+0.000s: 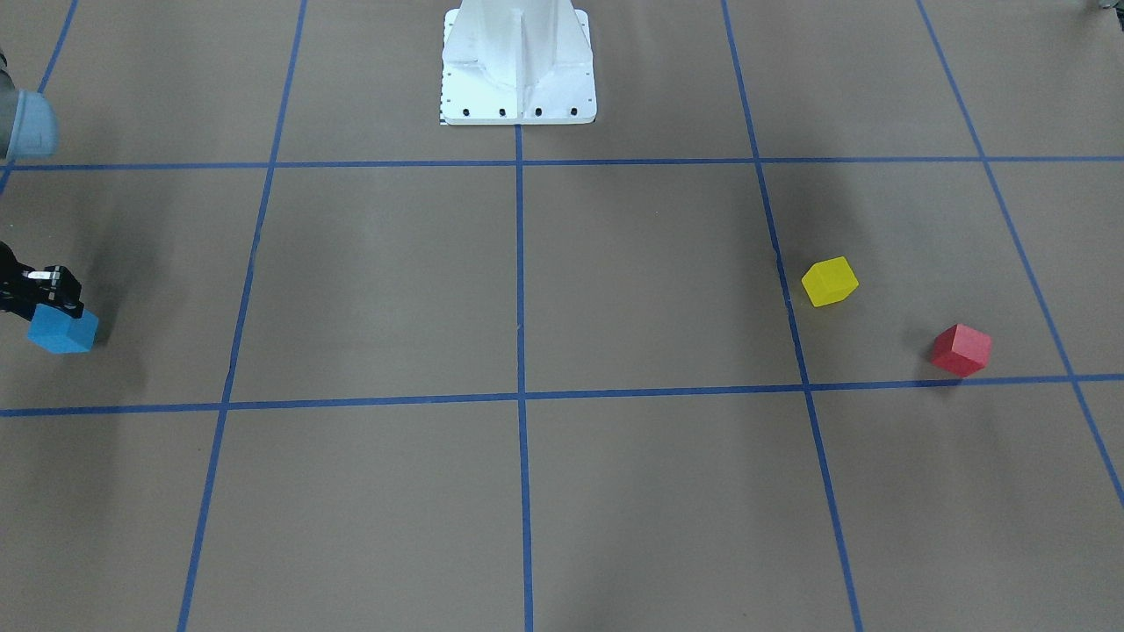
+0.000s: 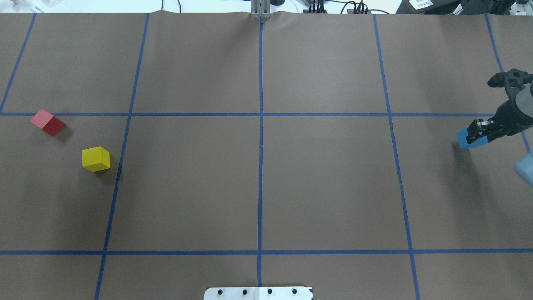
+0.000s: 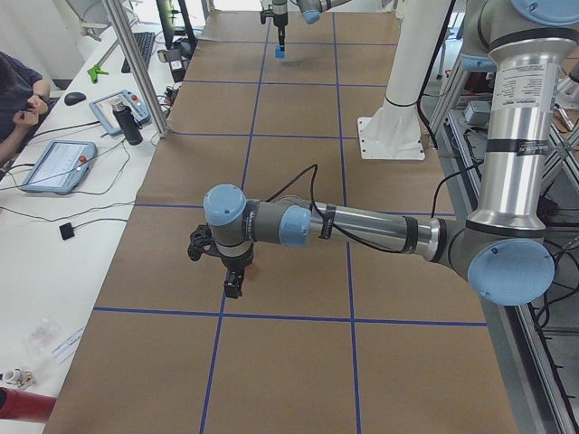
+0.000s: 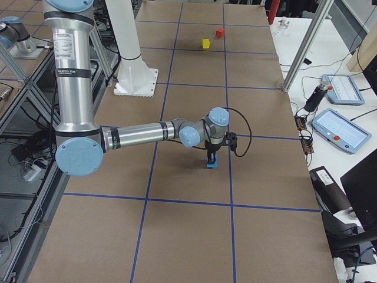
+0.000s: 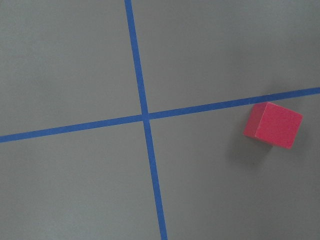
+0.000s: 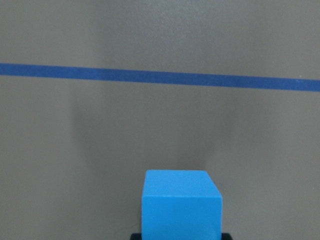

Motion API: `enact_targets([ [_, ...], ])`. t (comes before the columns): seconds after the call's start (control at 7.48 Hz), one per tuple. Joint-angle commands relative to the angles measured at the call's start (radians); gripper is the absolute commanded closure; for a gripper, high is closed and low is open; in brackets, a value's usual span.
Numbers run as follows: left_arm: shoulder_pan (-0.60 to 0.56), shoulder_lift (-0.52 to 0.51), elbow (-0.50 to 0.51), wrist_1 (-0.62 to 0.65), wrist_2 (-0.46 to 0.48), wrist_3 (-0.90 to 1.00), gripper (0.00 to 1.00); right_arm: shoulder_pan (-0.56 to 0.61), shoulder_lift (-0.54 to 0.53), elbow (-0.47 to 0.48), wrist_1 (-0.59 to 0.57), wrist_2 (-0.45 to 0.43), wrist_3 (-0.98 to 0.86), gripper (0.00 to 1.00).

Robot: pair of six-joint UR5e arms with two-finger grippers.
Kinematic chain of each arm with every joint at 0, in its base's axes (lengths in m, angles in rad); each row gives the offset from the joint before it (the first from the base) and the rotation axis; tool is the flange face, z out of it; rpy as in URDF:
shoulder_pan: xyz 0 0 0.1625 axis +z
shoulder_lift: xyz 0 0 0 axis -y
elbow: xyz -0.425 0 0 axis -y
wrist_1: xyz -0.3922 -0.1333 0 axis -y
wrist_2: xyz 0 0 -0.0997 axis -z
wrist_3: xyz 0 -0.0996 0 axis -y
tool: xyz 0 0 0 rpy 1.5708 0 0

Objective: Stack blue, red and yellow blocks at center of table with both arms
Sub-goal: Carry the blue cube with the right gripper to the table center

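The sky blue block will go down from my right gripper onto the middle tape line, just pedestal-side of its farther crossing point(image 1: 517, 336).
My right gripper point(image 2: 479, 132) is shut on the sky blue block point(image 2: 472, 139) at the table's far right, low over the brown surface point(image 2: 325, 179). The right wrist view shows the blue block point(image 6: 181, 202) between the fingers. It is held clear of the table. The yellow block point(image 2: 95, 158) and the red block point(image 2: 47, 122) lie apart on the far left. My left gripper point(image 3: 232, 287) hangs above that area, and I cannot tell its state. In its wrist view the red block point(image 5: 272, 125) sits right of a tape crossing.
The white bolted pedestal point(image 2: 258, 293) stands at the robot's edge of the table. Thin blue tape lines cross at the middle point(image 2: 260, 114). A person point(image 3: 18, 90) sits at a side bench with tablets point(image 3: 56, 165) and metal posts point(image 3: 136, 63).
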Motion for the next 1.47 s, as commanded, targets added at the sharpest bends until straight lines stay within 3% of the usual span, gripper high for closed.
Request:
enact_targets([
  [0.0, 0.000, 0.000, 0.001, 0.000, 0.000, 0.000, 0.00, -0.063, 0.262, 0.048, -0.306, -0.001, 0.007, 1.00],
  [0.13, 0.000, 0.000, 0.001, 0.000, 0.000, 0.000, 0.00, -0.122, 0.481, 0.030, -0.566, -0.062, 0.012, 1.00],
  [0.27, 0.000, 0.000, 0.003, 0.000, 0.000, 0.000, 0.00, -0.175, 0.623, -0.016, -0.662, -0.115, 0.028, 1.00],
  [0.4, 0.000, 0.000, 0.001, 0.000, 0.000, 0.000, 0.00, -0.243, 0.691, -0.073, -0.660, -0.124, 0.089, 1.00],
  [0.67, 0.000, 0.000, 0.001, 0.000, 0.000, 0.000, 0.00, -0.352, 0.980, -0.389, -0.613, -0.163, 0.169, 1.00],
  [0.8, 0.000, 0.000, 0.001, 0.000, 0.000, 0.000, 0.00, -0.392, 1.010, -0.479, -0.441, -0.165, 0.303, 1.00],
  [0.94, 0.000, 0.000, 0.006, 0.000, 0.000, 0.000, 0.00, -0.426, 1.011, -0.515, -0.373, -0.165, 0.344, 1.00],
  [1.34, 0.000, 0.000, 0.006, 0.000, 0.000, 0.000, 0.00, -0.453, 1.006, -0.553, -0.309, -0.165, 0.383, 1.00],
])
